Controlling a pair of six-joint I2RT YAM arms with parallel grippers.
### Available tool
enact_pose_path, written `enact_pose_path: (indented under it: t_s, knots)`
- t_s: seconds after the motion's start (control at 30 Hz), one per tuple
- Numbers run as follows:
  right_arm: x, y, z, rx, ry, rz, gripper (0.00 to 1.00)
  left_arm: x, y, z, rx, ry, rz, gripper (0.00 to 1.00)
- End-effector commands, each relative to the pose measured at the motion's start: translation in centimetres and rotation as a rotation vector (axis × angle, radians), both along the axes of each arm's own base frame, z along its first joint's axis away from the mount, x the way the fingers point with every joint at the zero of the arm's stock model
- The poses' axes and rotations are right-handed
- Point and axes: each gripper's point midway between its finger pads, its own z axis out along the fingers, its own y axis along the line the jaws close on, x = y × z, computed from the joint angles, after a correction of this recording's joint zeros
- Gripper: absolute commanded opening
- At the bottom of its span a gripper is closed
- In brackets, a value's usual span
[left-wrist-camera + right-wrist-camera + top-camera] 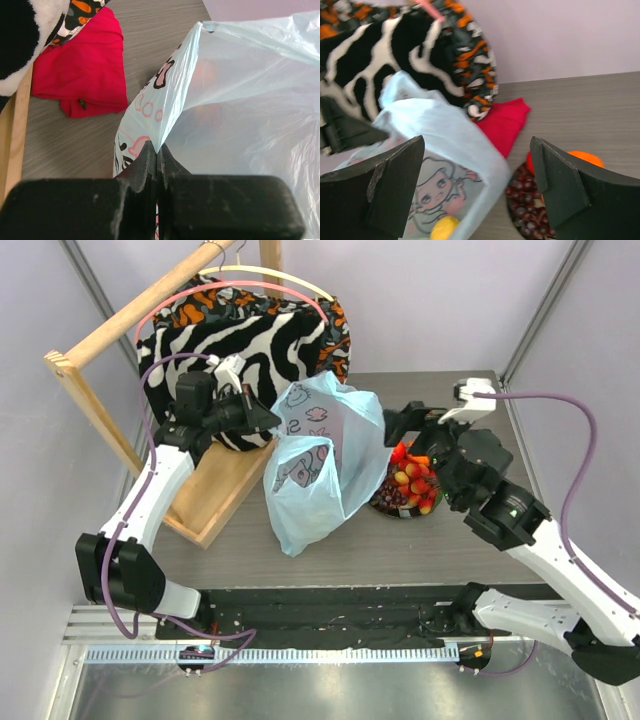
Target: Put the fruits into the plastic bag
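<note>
My right gripper next closes on the stem [438, 481] of the bunch of red-yellow balls on the dark plate.
The light-blue plastic bag [322, 462] stands mid-table with its mouth held up. My left gripper [272, 418] is shut on the bag's rim, and the pinch shows in the left wrist view [157, 150]. A yellow fruit [444, 227] lies inside the bag [437, 145]. My right gripper [397, 426] is open and empty, above the gap between the bag and the dark plate [400, 512]. In its wrist view the right gripper [477, 187] spans the bag's side and the plate. On the plate lie red-yellow balls [416, 478], dark grapes [526, 200] and an orange [586, 158].
A wooden rack [100, 340] stands at the left with zebra-striped fabric [255, 340] hung on it behind the bag. A red cloth [82, 75] lies on the table behind the bag, and it also shows in the right wrist view [506, 122].
</note>
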Motion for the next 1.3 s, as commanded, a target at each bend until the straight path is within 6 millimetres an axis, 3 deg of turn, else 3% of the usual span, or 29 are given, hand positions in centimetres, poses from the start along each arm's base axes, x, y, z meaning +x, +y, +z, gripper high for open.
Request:
enact_pose_path:
  t_s: [0.0, 0.03, 0.1, 0.13, 0.2, 0.3, 0.33, 0.43, 0.53, 0.9, 1.07, 1.27]
  knots:
    - [-0.6, -7.3, 1.8, 0.002, -0.009, -0.258, 0.93, 0.1, 0.7, 3.0, 0.014, -0.096, 0.02, 0.0]
    - [-0.1, -8.7, 1.4, -0.004, 0.007, -0.289, 0.91, 0.1, 0.7, 3.0, 0.013, -0.093, 0.02, 0.0]
    - [0.9, -9.5, 0.4, 0.001, 0.047, -0.301, 0.88, 0.2, 0.7, 3.0, 0.014, -0.093, 0.024, 0.0]
    - [1.8, -11.4, -0.5, -0.004, 0.08, -0.346, 0.87, 0.2, 0.8, 3.0, 0.014, -0.095, 0.026, 0.0]
    - [3.3, -10.9, -2.4, 0.018, 0.151, -0.265, 0.86, 0.1, 0.8, 3.0, 0.018, -0.093, 0.029, 0.0]
    - [6.4, -12.3, -8.0, 0.023, 0.328, -0.229, 0.84, 0.1, 1.0, 3.2, 0.021, -0.102, 0.035, 0.0]
    - [7.5, -12.8, -11.2, 0.015, 0.419, -0.235, 0.83, 0.2, 1.0, 3.1, 0.022, -0.101, 0.035, 0.0]
    - [8.0, -14.2, -15.2, 0.016, 0.526, -0.264, 0.84, 0.2, 1.1, 3.0, 0.029, -0.097, 0.038, 0.0]
    - [7.4, -15.6, -18.0, 0.055, 0.589, -0.322, 0.88, 0.3, 1.2, 3.0, 0.035, -0.1, 0.042, 0.0]
    - [4.3, -18.8, -25.5, 0.127, 0.734, -0.43, 0.79, 0.3, 0.9, 2.7, 0.021, -0.086, 0.029, 0.0]
    - [4.5, -18.4, -26.7, 0.149, 0.751, -0.369, 0.72, 0.3, 0.8, 2.6, 0.018, -0.082, 0.023, 0.0]
    - [4.5, -18.0, -28.0, 0.215, 0.749, -0.292, 0.7, 0.4, 0.8, 2.4, 0.018, -0.076, 0.024, 0.0]
